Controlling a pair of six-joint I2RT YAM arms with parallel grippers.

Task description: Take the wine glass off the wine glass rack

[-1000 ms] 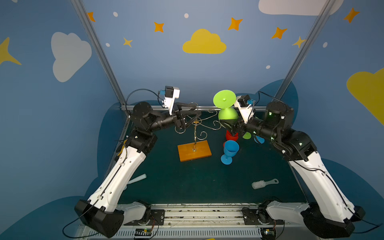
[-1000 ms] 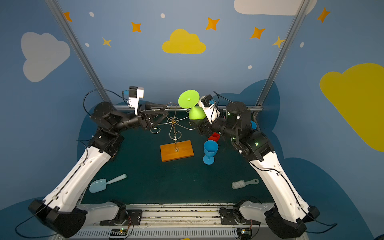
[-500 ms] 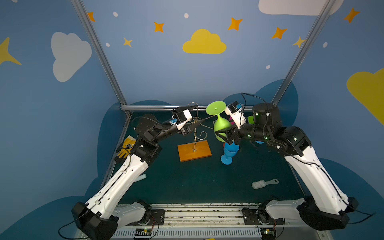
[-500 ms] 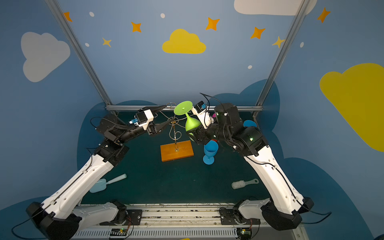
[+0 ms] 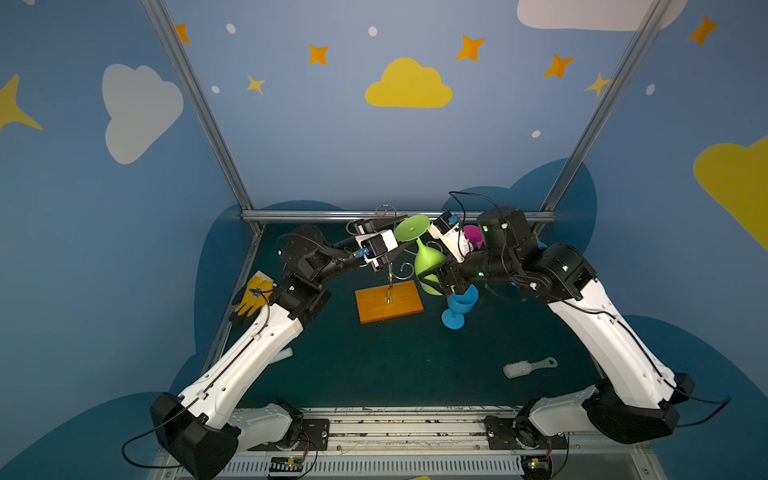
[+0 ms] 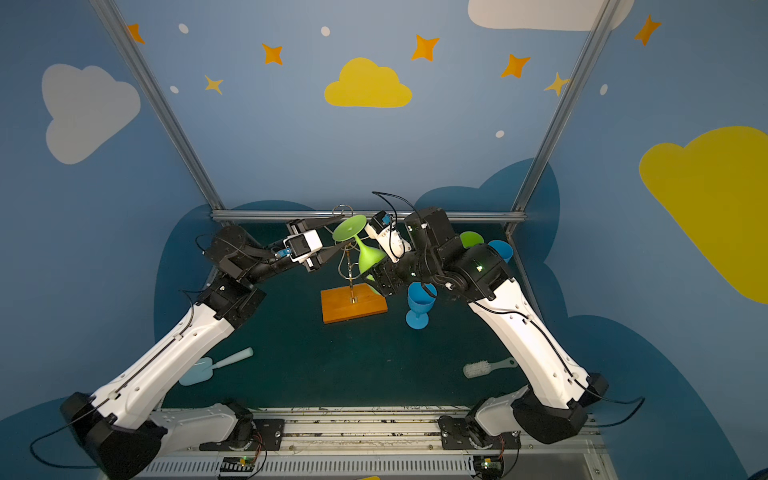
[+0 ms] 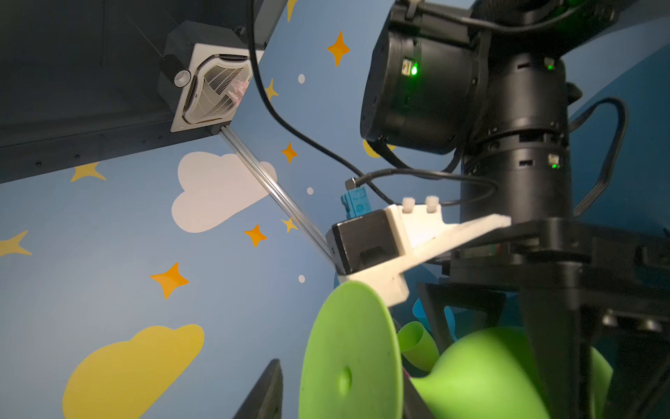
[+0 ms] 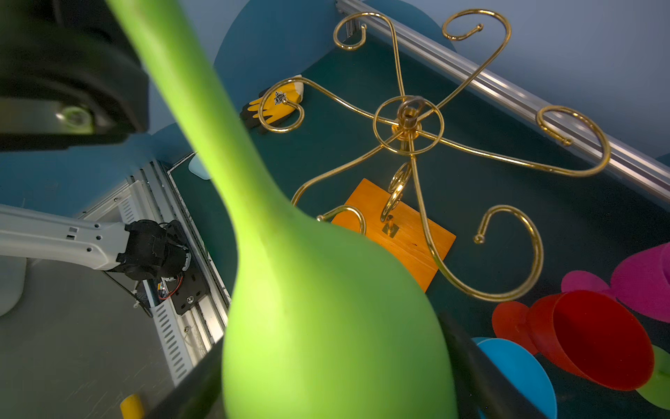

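My left gripper needs to hold the foot of the green wine glass, which is foot up with my right gripper across its bowl, while my right gripper takes the glass's rim (image 5: 432, 291).
The green wine glass (image 5: 428, 262) hangs tilted in the air, foot up, just right of the wine glass rack's post in both top views. My right gripper (image 5: 440, 278) is shut on its bowl (image 8: 326, 326), a finger pressed on each side. My left gripper (image 5: 405, 232) straddles the round foot (image 7: 348, 362). One finger (image 7: 266, 391) stands a small gap off the foot and the other is partly hidden behind it. The gold wire rack (image 8: 408, 119) on its orange base (image 5: 388, 301) carries nothing on the curled arms that show.
A blue glass (image 5: 457, 305) stands right of the base, under my right wrist. Red (image 8: 587, 333) and magenta (image 8: 641, 283) glasses lie behind. A yellow glove (image 5: 251, 293) lies far left, a brush (image 5: 528, 368) front right, a pale scoop (image 6: 208, 368) front left.
My right arm swung the green glass left and down through the air, bringing it to my left gripper. My left gripper moved in to the foot and its jaws narrowed round it.
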